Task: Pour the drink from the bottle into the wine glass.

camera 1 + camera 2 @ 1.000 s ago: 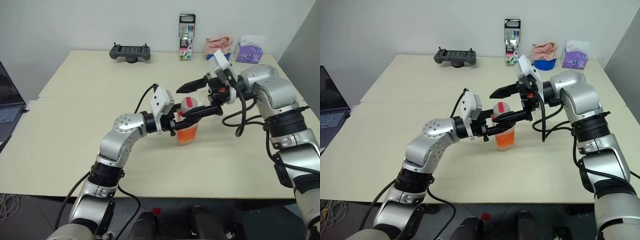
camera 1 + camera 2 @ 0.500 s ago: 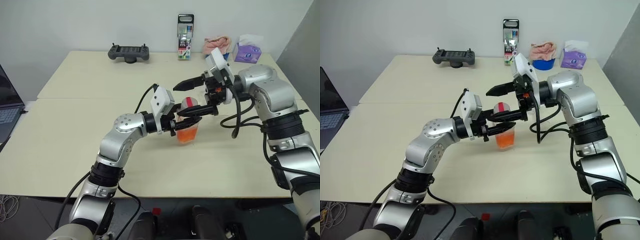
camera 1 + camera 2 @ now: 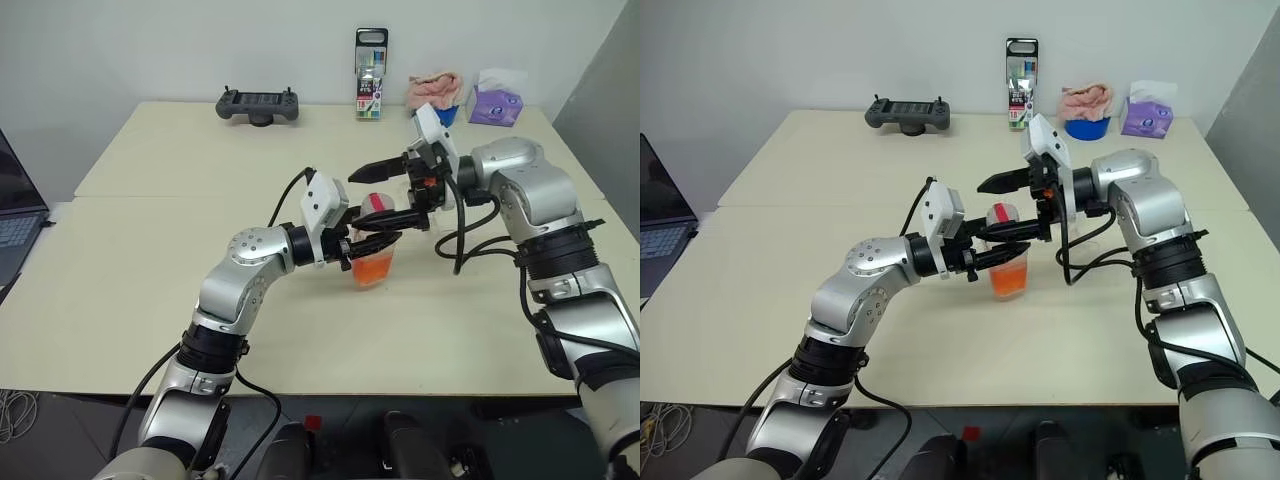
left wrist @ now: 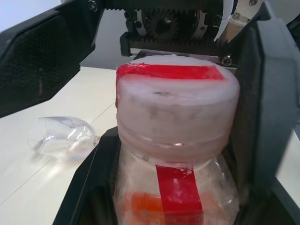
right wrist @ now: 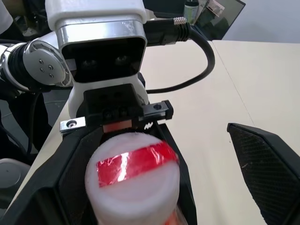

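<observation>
The bottle will go down from my left gripper onto the table, and it will sit just nearer than the seam (image 3: 230,247) facing the black game controller.
The bottle (image 3: 373,262) stands upright mid-table with orange-red drink in its lower part. My left gripper (image 3: 360,246) is shut on its body from the left. Its pink-and-white cap (image 3: 377,206), crossed by a red strip, is on. My right gripper (image 3: 356,202) reaches in from the right and is open, with one finger behind the cap and one in front of it. The right wrist view shows the cap (image 5: 133,180) between those fingers. In the left wrist view, beyond the bottle (image 4: 176,140), the clear wine glass (image 4: 63,138) appears to lie on its side on the table.
Along the far edge of the table (image 3: 150,290) are a black game controller (image 3: 260,104), a tall box of pens (image 3: 371,60), a blue bowl with a pink cloth (image 3: 437,88) and a purple tissue pack (image 3: 497,103). A laptop (image 3: 15,215) sits off the left side.
My right wrist has turned slightly, its open fingers staying around the cap. The left gripper and the bottle have not moved.
</observation>
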Controlling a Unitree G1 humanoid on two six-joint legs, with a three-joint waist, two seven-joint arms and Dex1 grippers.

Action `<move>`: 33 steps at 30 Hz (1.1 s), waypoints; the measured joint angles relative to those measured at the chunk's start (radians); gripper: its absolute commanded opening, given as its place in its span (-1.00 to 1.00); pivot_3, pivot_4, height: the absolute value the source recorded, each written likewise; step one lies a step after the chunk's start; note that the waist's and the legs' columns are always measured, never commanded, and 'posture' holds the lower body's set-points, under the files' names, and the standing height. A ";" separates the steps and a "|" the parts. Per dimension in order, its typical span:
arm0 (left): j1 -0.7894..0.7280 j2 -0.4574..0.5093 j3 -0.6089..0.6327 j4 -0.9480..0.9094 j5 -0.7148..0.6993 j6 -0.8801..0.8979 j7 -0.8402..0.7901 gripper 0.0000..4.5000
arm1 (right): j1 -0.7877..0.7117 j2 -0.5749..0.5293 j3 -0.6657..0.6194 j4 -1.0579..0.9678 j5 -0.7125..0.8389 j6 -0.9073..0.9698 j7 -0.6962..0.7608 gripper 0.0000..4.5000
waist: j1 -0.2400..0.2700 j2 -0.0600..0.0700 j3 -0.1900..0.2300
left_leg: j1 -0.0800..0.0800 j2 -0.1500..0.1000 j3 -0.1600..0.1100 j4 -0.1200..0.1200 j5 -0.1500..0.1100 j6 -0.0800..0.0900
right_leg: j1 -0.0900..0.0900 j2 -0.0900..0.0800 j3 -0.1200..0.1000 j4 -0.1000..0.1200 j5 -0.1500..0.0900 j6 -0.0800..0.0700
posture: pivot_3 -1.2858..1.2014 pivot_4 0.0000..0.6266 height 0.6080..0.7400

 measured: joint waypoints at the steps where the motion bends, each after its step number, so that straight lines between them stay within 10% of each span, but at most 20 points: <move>1: 0.000 0.000 0.001 0.000 0.000 0.000 0.000 -0.05 | 0.000 -0.005 -0.001 0.000 0.000 0.000 0.003 1.00 | 0.000 0.000 0.000 | 0.000 0.000 0.000 0.000 0.000 0.000 | 0.000 0.000 0.000 0.000 0.000 0.000 | 0.03 -0.52 1.00; 33: -0.001 -0.002 0.000 0.004 0.000 -0.003 -0.022 -0.05 | 0.138 -0.067 -0.096 -0.154 0.071 0.114 -0.036 1.00 | 0.000 0.000 0.000 | 0.000 0.000 0.000 0.000 0.000 0.000 | 0.000 0.000 0.000 0.000 0.000 0.000 | 0.03 -0.52 1.00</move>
